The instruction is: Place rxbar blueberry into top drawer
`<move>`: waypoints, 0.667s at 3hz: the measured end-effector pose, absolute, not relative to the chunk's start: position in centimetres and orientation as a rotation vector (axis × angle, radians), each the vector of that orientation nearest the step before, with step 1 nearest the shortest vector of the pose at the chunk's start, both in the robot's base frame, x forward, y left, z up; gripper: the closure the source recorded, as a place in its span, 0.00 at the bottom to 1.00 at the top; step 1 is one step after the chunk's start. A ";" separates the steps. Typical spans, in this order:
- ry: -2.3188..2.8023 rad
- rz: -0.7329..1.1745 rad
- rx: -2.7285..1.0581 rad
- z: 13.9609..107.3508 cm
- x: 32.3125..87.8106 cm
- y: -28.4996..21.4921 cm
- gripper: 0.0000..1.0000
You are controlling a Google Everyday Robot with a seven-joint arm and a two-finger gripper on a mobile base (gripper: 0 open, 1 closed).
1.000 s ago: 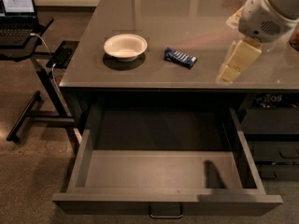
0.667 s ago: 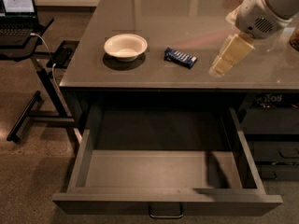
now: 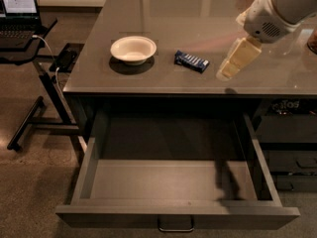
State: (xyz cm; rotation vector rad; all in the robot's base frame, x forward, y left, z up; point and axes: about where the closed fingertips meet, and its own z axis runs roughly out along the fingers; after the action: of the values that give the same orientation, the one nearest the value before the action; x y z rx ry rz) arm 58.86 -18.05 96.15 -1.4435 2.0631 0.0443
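I need to close my gripper on the end of the rxbar blueberry [image 3: 201,64] that is farther away from the white bowl.
The rxbar blueberry [image 3: 191,61], a small dark blue bar with pale lettering, lies flat on the grey tabletop [image 3: 198,24] near its front edge, right of the white bowl [image 3: 132,49]. My gripper [image 3: 229,69], on a white arm coming in from the upper right, hangs well above the tabletop a short way right of the bar, apart from it and holding nothing. The top drawer [image 3: 176,180] stands pulled out below the table's front edge; its grey interior is bare and its metal loop handle [image 3: 175,226] shows at the front.
A dark cabinet with smaller drawers [image 3: 290,152] stands at the right of the open drawer. A side stand with a laptop [image 3: 19,6] and cables stands at the left on the carpet. An object shows at the table's far right edge [image 3: 312,41].
The gripper has moved to the left over the tabletop, closer to the bar. The bar, bowl and drawer have not moved.
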 end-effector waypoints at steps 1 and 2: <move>2.043 0.059 -1.398 94.9 61.9 -17.6 0.00; 2.045 0.121 -1.356 93.3 64.7 -16.9 0.00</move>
State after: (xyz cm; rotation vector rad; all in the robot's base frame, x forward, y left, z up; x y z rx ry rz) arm 64.66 -16.95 93.33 -1.3561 2.0446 0.1207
